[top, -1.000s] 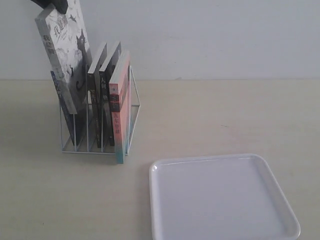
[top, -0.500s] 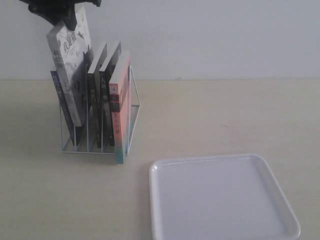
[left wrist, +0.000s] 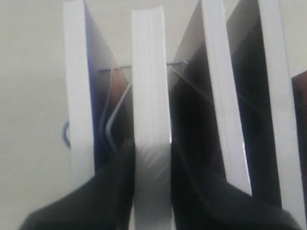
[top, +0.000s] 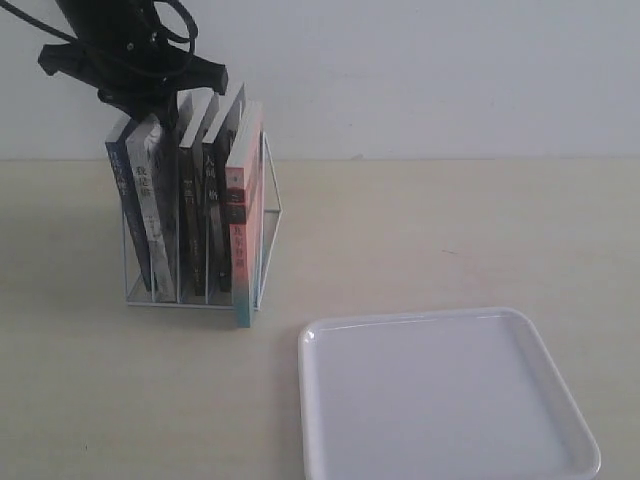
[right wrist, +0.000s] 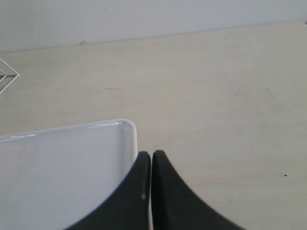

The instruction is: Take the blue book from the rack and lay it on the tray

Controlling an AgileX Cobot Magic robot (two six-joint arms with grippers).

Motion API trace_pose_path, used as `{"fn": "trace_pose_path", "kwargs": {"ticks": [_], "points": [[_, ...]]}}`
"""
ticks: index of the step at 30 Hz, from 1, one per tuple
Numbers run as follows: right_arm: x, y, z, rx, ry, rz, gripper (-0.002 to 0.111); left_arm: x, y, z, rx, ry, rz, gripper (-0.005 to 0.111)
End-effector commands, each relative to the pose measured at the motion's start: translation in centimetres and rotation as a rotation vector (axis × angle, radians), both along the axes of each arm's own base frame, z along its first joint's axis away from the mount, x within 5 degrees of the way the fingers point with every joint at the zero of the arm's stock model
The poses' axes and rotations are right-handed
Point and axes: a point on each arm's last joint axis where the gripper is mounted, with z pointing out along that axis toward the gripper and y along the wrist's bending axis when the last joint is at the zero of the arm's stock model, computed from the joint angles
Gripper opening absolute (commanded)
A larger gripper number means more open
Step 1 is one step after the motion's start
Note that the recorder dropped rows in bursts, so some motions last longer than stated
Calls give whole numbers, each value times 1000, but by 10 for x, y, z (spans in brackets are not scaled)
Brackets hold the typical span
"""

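The grey-and-white book is held shut in my left gripper, so next I open it, rise clear and grip the top of the blue book (top: 119,133) beside it.
The blue book (top: 127,205) stands in the leftmost slot of the white wire rack (top: 270,205); in the left wrist view it shows as a white page edge with a blue cover (left wrist: 79,96). My left gripper (top: 150,112) is above the rack, shut on the top of a grey-and-white book (top: 156,215) in the slot next to the blue book. That book's page edge (left wrist: 149,86) sits between my black fingers (left wrist: 120,172). The white tray (top: 450,400) lies flat at the front right. My right gripper (right wrist: 151,155) is shut and holds nothing, just past a tray corner (right wrist: 125,125).
Two black-spined books (top: 198,210) and a pink-and-teal-spined book (top: 240,230) fill the rack's other slots. Bare wooden tabletop (top: 430,230) stretches between the rack and the tray. A rack corner (right wrist: 7,76) shows at the edge of the right wrist view.
My left gripper has come down with the grey-and-white book, which was raised above the rack and now stands in its slot beside the blue book.
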Motion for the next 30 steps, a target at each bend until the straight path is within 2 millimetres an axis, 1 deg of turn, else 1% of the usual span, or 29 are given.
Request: {"fn": "trace_pose_path", "kwargs": {"ticks": [1, 5, 7, 9, 13, 15, 19, 24, 27, 30], "points": [[0, 0, 1, -11, -13, 2, 0, 3, -6, 4, -49, -58, -12, 5], [0, 0, 1, -11, -13, 2, 0, 3, -6, 6, -53, -68, -13, 5], [0, 0, 1, -11, -13, 2, 0, 2, -6, 8, -53, -67, -12, 8], [0, 0, 1, -11, -13, 2, 0, 1, -5, 8, -53, -67, -12, 16], [0, 0, 1, -11, -13, 2, 0, -1, -5, 14, -43, -80, -36, 41], [0, 0, 1, -11, -13, 2, 0, -3, -4, 18, -46, -88, -36, 49], [0, 0, 1, -11, -13, 2, 0, -11, 1, 38, -47, -135, -41, 50], [0, 0, 1, -11, -13, 2, 0, -23, 12, 62, 15, -191, -35, 50], [0, 0, 1, -11, -13, 2, 0, -26, 17, 67, 38, -190, -20, 50], [0, 0, 1, -11, -13, 2, 0, -24, 23, 61, 45, -151, 8, 50]]}}
